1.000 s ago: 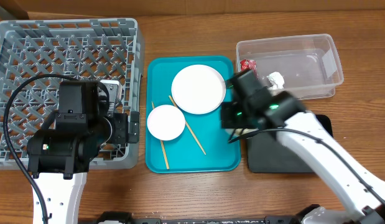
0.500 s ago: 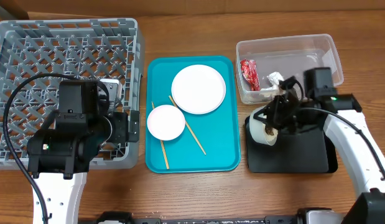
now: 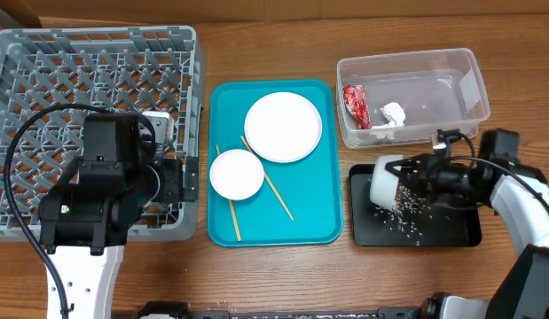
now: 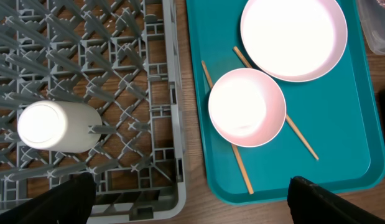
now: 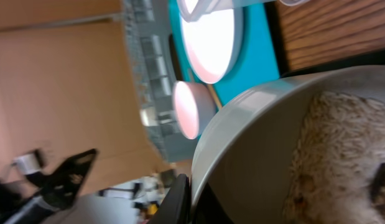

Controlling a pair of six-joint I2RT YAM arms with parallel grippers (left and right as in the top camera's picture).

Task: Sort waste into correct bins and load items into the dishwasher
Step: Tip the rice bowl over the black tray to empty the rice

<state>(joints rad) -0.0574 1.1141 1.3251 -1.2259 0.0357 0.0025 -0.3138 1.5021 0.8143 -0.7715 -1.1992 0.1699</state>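
Observation:
I will use my right gripper to set the grey-green bowl down on the white plate on the teal serving tray [image 3: 281,124] [image 5: 209,40].
My right gripper [image 3: 418,177] is shut on the rim of the grey-green bowl [image 3: 383,182], held on its side over the black tray [image 3: 451,232]. Rice [image 3: 403,211] lies scattered on the tray below it. In the right wrist view the bowl [image 5: 254,143] still holds rice with brown bits [image 5: 341,149], and my finger [image 5: 187,200] pinches its rim. The red wrapper [image 3: 355,105] and the tissue [image 3: 394,112] lie in the clear tub [image 3: 460,80]. My left gripper [image 4: 192,205] is open and empty over the grey rack's [image 3: 79,71] right edge. The white cup [image 4: 58,127] lies in the rack.
The teal serving tray [image 3: 318,226] holds the white plate [image 3: 283,127], the pink bowl [image 3: 236,174] and two chopsticks [image 3: 276,193]. In the left wrist view the bowl [image 4: 247,107] lies over both chopsticks [image 4: 242,168].
My right arm carried the grey-green bowl from the teal tray's right edge to the black tray and tipped it. Rice now lies on the black tray. The left arm has not moved.

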